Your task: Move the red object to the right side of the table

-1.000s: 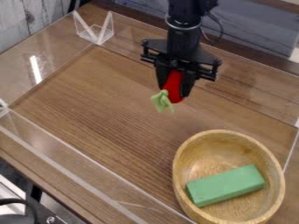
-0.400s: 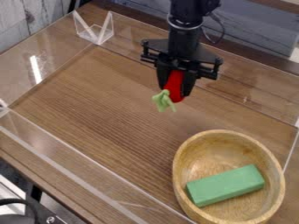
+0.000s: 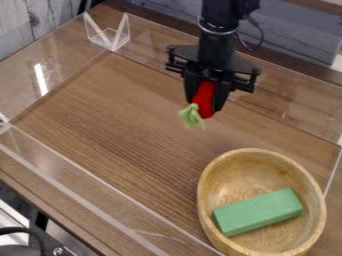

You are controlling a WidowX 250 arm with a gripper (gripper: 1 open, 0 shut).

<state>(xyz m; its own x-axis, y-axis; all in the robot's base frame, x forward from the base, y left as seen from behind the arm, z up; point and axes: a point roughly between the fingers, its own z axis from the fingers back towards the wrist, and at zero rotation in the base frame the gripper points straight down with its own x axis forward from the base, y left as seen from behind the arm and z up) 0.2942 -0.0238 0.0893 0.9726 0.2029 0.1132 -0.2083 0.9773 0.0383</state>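
Observation:
Next, I release the red object from my gripper on the bare tabletop (image 3: 215,129) just behind the wooden bowl. The red object now hangs over the table's middle.
A small red object (image 3: 205,97), a toy strawberry with a light green leafy tip hanging at its lower left, is held above the brown wood-grain table (image 3: 120,130). The black gripper (image 3: 207,92) points straight down and is shut on the red object, its fingers on either side of it. It hangs over the table's middle, slightly toward the back. Whether the leafy tip touches the tabletop cannot be told.
A round wooden bowl (image 3: 227,178) with a green rectangular block (image 3: 259,212) in it sits at the front right. Low clear acrylic walls (image 3: 80,160) border the table. A clear folded stand (image 3: 107,32) is at the back left.
The gripper with the red object has shifted slightly to the right. The grip is unchanged.

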